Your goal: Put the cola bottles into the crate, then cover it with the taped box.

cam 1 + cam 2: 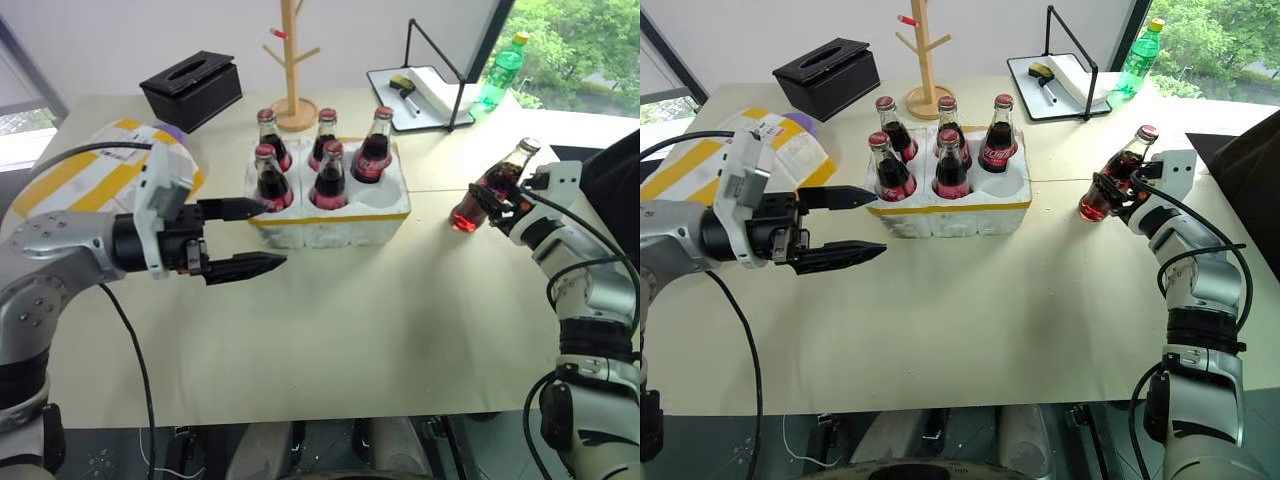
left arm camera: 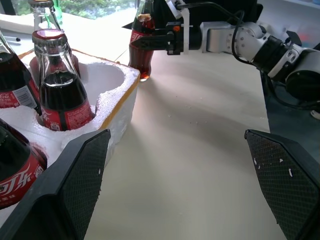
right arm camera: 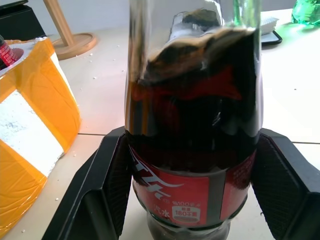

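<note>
The cola bottle will leave my right gripper in the empty front hollow of the white foam crate (image 1: 381, 197).
The white foam crate (image 1: 330, 222) with its yellow tape band stands mid-table and holds several cola bottles (image 1: 330, 180); its front right well (image 2: 102, 82) is empty. To the right of the crate, my right gripper (image 1: 497, 200) is shut on another cola bottle (image 3: 192, 150), which leans with its base at the tabletop. My left gripper (image 1: 272, 235) is open and level, pointing at the crate's front left corner with nothing between its fingers (image 2: 75, 185). The taped box (image 1: 90, 170) lies at the far left, partly hidden behind my left arm.
A black tissue box (image 1: 192, 88) and a wooden mug tree (image 1: 292, 60) stand behind the crate. At the back right are a white tray with a black frame (image 1: 425, 95) and a green plastic bottle (image 1: 503, 70). Bare table lies in front of the crate.
</note>
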